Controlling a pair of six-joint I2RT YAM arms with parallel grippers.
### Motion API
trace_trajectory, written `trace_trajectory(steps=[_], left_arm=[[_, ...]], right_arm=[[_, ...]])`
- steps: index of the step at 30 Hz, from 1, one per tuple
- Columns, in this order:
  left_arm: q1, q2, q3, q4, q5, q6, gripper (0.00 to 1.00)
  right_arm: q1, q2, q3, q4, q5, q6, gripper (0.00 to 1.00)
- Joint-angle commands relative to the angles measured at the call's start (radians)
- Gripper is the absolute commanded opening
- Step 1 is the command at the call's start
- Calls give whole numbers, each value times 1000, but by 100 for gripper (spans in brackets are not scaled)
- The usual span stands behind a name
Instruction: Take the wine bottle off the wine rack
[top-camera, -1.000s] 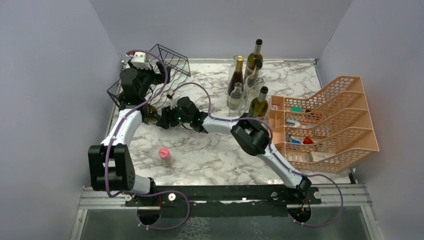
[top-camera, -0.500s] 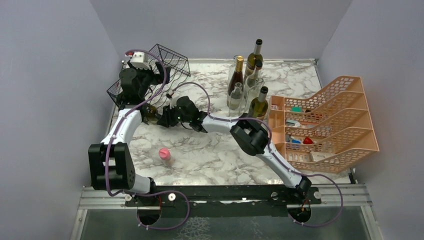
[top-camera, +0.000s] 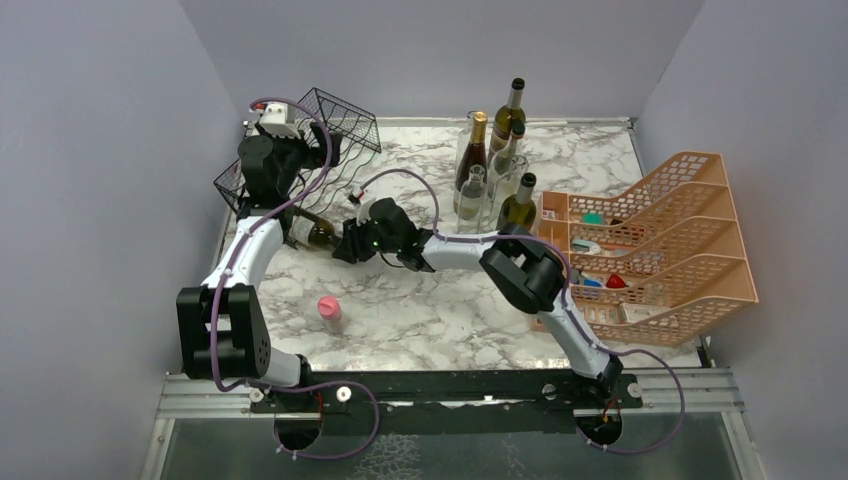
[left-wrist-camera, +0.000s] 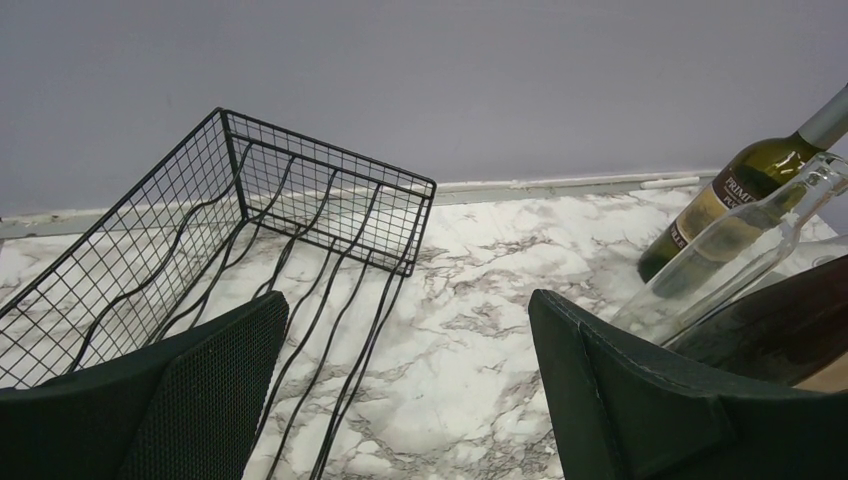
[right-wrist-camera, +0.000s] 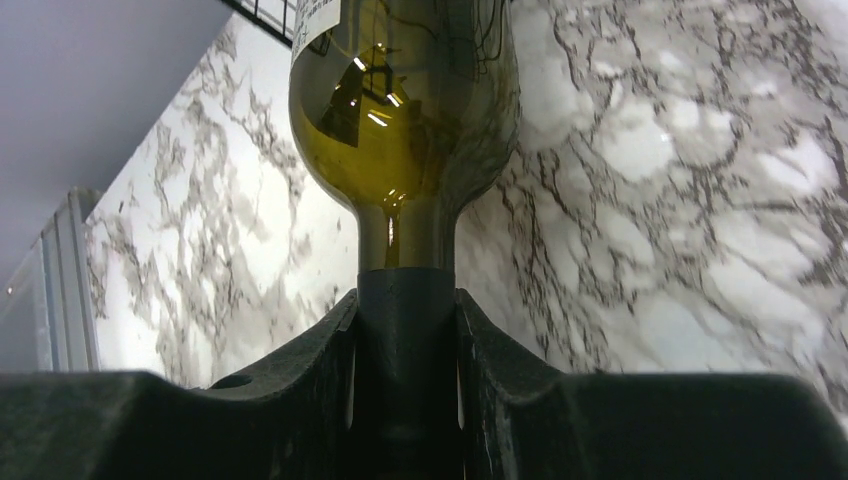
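Next, my right gripper releases the wine bottle to my left gripper over the marble (top-camera: 452, 266) in front of the clear glass bottles. The bottle now lies at the rack's front.
The black wire wine rack (top-camera: 345, 118) stands at the back left; it also shows in the left wrist view (left-wrist-camera: 250, 200). A dark green wine bottle (top-camera: 312, 232) lies on its side at the rack's front, neck pointing right. My right gripper (top-camera: 347, 241) is shut on the bottle's neck; in the right wrist view the fingers (right-wrist-camera: 500, 350) clamp the capped neck and the bottle's shoulder (right-wrist-camera: 400, 110) fills the top. My left gripper (top-camera: 300, 155) hovers over the rack, open and empty (left-wrist-camera: 410, 310).
Several upright bottles and clear glasses (top-camera: 495, 165) stand at the back centre, also in the left wrist view (left-wrist-camera: 750, 190). A peach tiered organizer (top-camera: 650, 250) fills the right side. A small pink object (top-camera: 328, 308) stands on the marble near the left arm.
My right gripper has drawn back to the right with the bottle's neck in it, and more of the bottle's body shows in front of the rack. The left arm has stayed still.
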Motion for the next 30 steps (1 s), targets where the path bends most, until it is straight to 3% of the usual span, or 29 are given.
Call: trace_trajectory(steps=[1, 17, 30], left_arm=[[10, 6, 40, 28, 32, -15, 97], [-1, 60, 59, 31, 103, -52, 99], [-159, 34, 57, 31, 174, 78, 98]], right_arm=[[7, -139, -85, 49, 40, -41, 1], [-19, -595, -507, -130, 153, -146, 1], [-54, -1036, -677, -556, 330, -207, 1]])
